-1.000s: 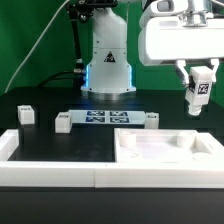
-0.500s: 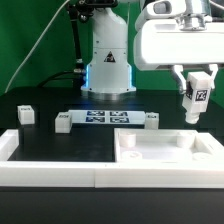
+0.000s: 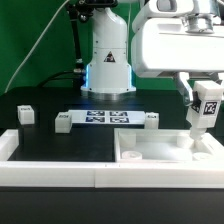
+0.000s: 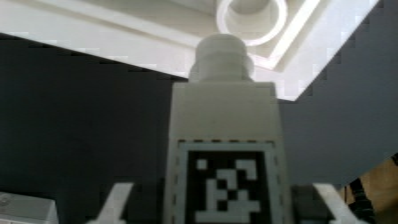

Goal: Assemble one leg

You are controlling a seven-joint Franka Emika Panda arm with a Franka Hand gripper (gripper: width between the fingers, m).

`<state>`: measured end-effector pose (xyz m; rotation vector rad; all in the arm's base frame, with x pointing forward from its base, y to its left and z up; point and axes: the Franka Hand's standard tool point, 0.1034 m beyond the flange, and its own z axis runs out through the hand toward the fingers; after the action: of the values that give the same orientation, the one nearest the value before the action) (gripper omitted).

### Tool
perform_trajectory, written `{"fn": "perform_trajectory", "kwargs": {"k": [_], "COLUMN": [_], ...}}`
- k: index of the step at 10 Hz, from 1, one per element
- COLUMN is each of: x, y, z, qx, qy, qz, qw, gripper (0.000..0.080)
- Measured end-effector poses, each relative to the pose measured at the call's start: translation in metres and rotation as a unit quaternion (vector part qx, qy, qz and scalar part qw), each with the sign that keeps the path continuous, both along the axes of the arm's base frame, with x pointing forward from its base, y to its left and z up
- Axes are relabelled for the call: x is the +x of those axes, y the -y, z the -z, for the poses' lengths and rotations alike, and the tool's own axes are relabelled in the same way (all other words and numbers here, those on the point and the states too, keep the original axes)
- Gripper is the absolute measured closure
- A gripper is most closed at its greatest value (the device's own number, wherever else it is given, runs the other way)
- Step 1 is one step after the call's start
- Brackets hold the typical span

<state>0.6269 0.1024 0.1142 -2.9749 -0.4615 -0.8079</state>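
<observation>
My gripper is going to release the leg as soon as the leg is standing in the round socket in the white panel's corner [image 3: 205,150] [image 4: 254,16].
My gripper [image 3: 205,100] is shut on the leg [image 3: 204,112], a small white post with a black-and-white tag. It holds the leg slightly tilted, above the right end of the wide white panel [image 3: 160,152] at the exterior view's right. In the wrist view the leg [image 4: 222,120] fills the middle between my fingers [image 4: 118,202]. Its rounded tip points toward a round socket [image 4: 254,15] in the panel's corner, still apart from it. My gripper [image 4: 222,208] grips the leg at its tagged end.
Three more small white legs stand on the black table [image 3: 26,113], [image 3: 62,122], [image 3: 152,120]. The marker board [image 3: 107,118] lies between two of them. A white rail [image 3: 50,172] runs along the front. The robot base [image 3: 108,62] stands behind.
My gripper has moved toward the exterior view's front with the leg. The leg now hangs lower over the panel's right end and looks larger and more tilted.
</observation>
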Motion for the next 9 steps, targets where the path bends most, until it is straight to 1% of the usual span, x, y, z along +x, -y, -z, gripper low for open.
{"fn": "perform_trajectory", "kwargs": {"k": [2,3,4,5,6,7,8,9], "x": [0.0,0.002,-0.007,-0.009,-0.005,-0.012,-0.011,-0.012], "y": [0.0,0.003,-0.003,-0.011,-0.005,-0.004,-0.006,-0.008], "z": [0.001,0.0,0.009,0.014,0.013,0.028,0.026,0.028], "qx": [0.0,-0.001,0.005,0.004,0.003,0.001,0.002,0.002], "qy": [0.002,0.024,0.022,0.023,0.068,0.044,0.043,0.043], "qz": [0.0,0.004,0.011,0.004,0.009,0.008,0.007,0.006], "qw": [1.0,1.0,1.0,1.0,0.998,0.999,0.999,0.999], "gripper": [0.0508,0.0508,0.0508,0.0508,0.0508,0.0508,0.0508,0.0508]}}
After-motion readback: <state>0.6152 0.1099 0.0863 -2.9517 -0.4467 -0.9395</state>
